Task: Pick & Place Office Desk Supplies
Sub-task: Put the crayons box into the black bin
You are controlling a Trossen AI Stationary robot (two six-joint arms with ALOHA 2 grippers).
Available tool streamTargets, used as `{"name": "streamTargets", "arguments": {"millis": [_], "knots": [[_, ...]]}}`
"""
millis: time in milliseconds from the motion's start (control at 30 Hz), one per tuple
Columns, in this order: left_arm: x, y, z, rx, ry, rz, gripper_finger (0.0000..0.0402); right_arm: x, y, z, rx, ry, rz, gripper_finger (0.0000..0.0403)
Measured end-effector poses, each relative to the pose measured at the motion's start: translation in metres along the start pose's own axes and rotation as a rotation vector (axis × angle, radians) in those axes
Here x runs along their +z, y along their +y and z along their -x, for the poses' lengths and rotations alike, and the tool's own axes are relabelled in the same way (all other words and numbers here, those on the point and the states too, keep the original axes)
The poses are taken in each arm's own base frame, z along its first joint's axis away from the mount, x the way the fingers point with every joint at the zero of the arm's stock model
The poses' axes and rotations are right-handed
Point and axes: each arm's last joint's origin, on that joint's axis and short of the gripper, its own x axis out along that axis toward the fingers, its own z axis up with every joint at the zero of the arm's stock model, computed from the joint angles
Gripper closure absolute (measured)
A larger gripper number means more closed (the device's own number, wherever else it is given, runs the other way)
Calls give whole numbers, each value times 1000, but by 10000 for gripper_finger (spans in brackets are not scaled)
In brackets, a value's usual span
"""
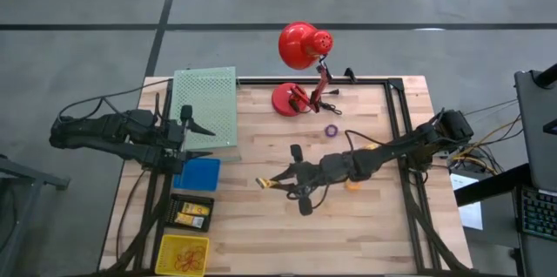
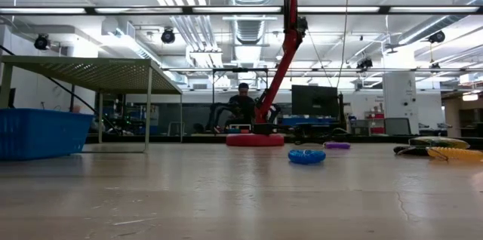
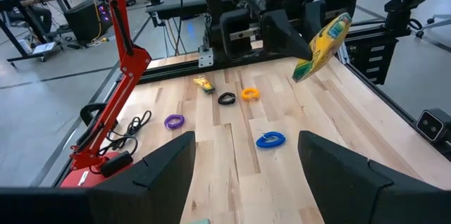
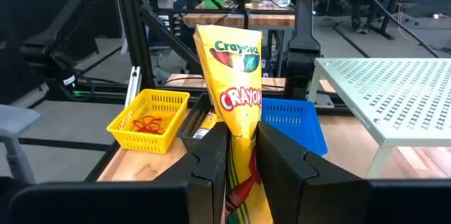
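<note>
My right gripper is going to let go of the crayon pack on the bare wood [image 1: 230, 212] beside the black basket.
My right gripper [image 4: 243, 164] reaches from the table's right side to its middle and is shut on a yellow Crayola crayon pack [image 4: 232, 69], which is up in the air. The pack [image 3: 323, 44] also shows in the left wrist view. On the wood below lie a purple ring [image 3: 174, 121], a blue ring [image 3: 270, 139], a black ring [image 3: 226, 98], an orange ring [image 3: 249, 94] and a small yellow piece [image 3: 204, 84]. My left gripper [image 3: 246, 164] waits open at the table's left edge, beside the green shelf [image 1: 207, 103]. My right gripper pinches the crayon pack's lower end [image 4: 243, 143] between its two fingers [image 4: 211, 160]. The fingers come nearly level from the table's right. The pack sticks out past the fingertips toward the left edge, tilted and lifted clear of the table [image 1: 261, 233].
A red desk lamp [image 1: 300, 59] stands at the far edge with its cord on the wood. At the near left sit a blue basket [image 1: 200, 173], a black basket [image 1: 191, 212] and a yellow basket [image 4: 149, 120] holding red rubber bands. The green perforated shelf covers the far left corner.
</note>
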Motion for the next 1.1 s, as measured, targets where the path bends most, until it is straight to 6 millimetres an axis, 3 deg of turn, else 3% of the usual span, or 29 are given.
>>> {"name": "streamTargets", "arguments": {"millis": [233,467,667,867,1100], "knots": [[0,0,0,0,0,-1,145,-18,2,-20,5,-69,3,331],[0,0,0,0,0,-1,145,-52,3,-68,-39,-74,21,334],[0,0,0,0,0,-1,145,-81,1,-114,-68,81,9,331],[0,0,0,0,1,-1,145,-84,-2,-145,-113,335,-16,337],[0,0,0,-1,3,-2,145,-91,3,-173,-59,403,-16,338]]}}
